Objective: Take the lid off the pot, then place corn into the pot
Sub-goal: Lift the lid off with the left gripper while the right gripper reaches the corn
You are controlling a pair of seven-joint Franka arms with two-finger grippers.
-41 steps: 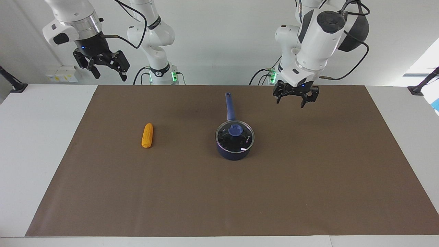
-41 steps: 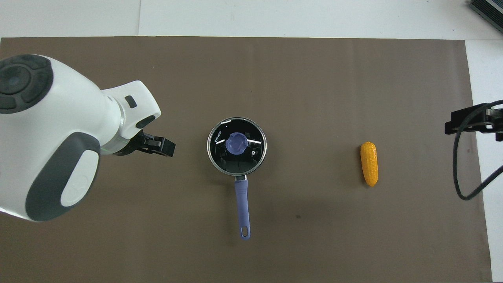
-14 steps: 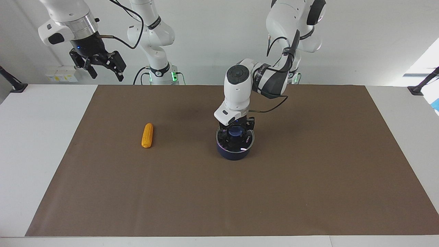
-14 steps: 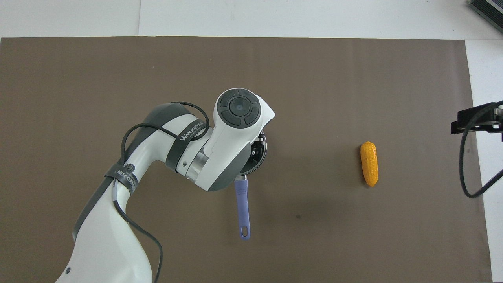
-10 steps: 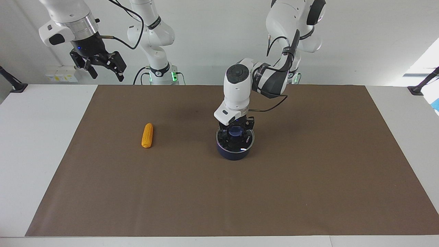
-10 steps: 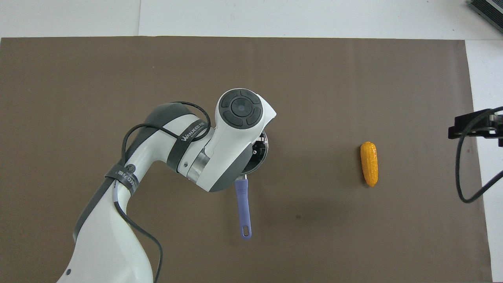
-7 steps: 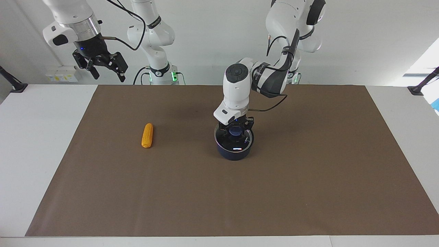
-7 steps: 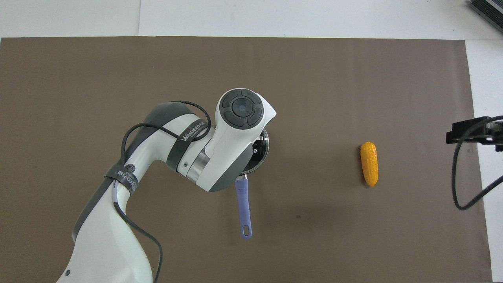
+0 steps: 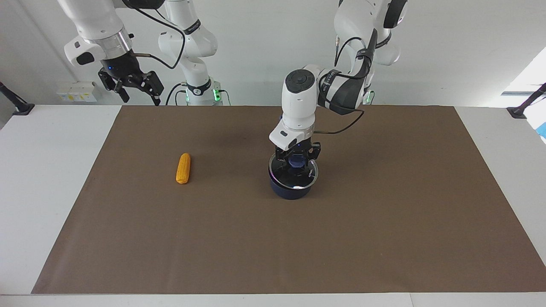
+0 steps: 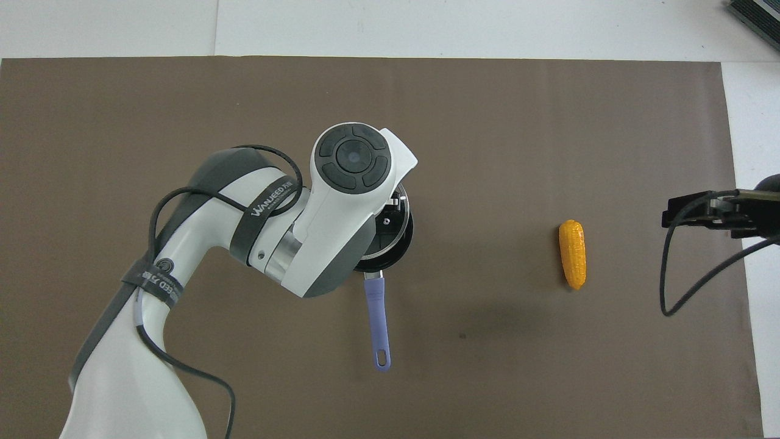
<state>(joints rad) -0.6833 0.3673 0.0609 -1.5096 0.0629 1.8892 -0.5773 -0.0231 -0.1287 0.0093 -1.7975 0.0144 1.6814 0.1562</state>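
Observation:
The robot's right gripper should next move to the middle of the yellow corn [image 10: 572, 252] and close there, across the corn's narrow width.
The dark blue pot [image 9: 291, 192] stands mid-mat, its long handle [image 10: 378, 317] pointing toward the robots. My left gripper [image 9: 297, 160] is shut on the blue knob of the glass lid [image 9: 294, 175], which hangs tilted just above the pot's rim. From overhead the left wrist hides most of the lid [image 10: 399, 210] and pot [image 10: 404, 245]. The yellow corn [image 9: 183, 168] [image 10: 573, 254] lies on the mat toward the right arm's end. My right gripper [image 9: 135, 86] hangs open and empty, high over the mat's corner at that end.
A brown mat [image 9: 384, 221] covers most of the white table [image 9: 42, 192]. A cable loops down from the right arm [image 10: 688, 286] beside the corn.
The left gripper closed on the knob and raised the lid a little off the pot. The right gripper has drifted toward the corn's side of the mat.

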